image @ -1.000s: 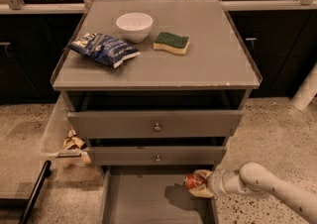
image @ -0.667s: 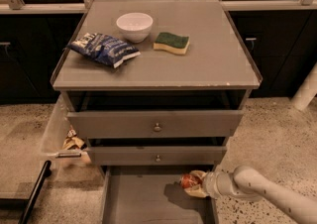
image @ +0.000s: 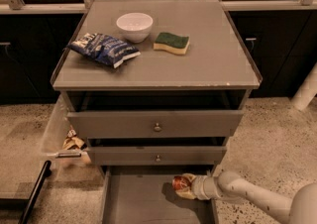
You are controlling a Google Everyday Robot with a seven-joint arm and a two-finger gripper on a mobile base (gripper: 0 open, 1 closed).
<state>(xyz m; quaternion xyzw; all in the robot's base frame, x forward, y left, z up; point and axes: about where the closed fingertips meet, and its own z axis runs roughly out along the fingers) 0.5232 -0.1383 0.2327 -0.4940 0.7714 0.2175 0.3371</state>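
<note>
Next, I need to lower the reddish-brown can, now held well above the inside (image: 173, 188) of the open bottom drawer, and release it in there, near the cabinet front.
My gripper (image: 184, 187) reaches in from the lower right, over the open bottom drawer (image: 148, 203) of the grey cabinet. It is shut on a small reddish-brown can (image: 180, 184), which it holds well above the drawer's floor near the right side. The white arm (image: 247, 196) runs back toward the lower right corner. On the cabinet top (image: 208, 64) sit a white bowl (image: 134, 26), a blue chip bag (image: 103, 49) and a green and yellow sponge (image: 171, 42).
The two upper drawers (image: 156, 124) are slightly pulled out, with round knobs. A clear bin with crumpled wrappers (image: 69, 143) hangs at the cabinet's left. A black bar (image: 34, 193) lies on the speckled floor at lower left. Dark cabinets stand behind.
The gripper with the can has shifted leftward, further in over the open bottom drawer. Nothing on the cabinet top has moved.
</note>
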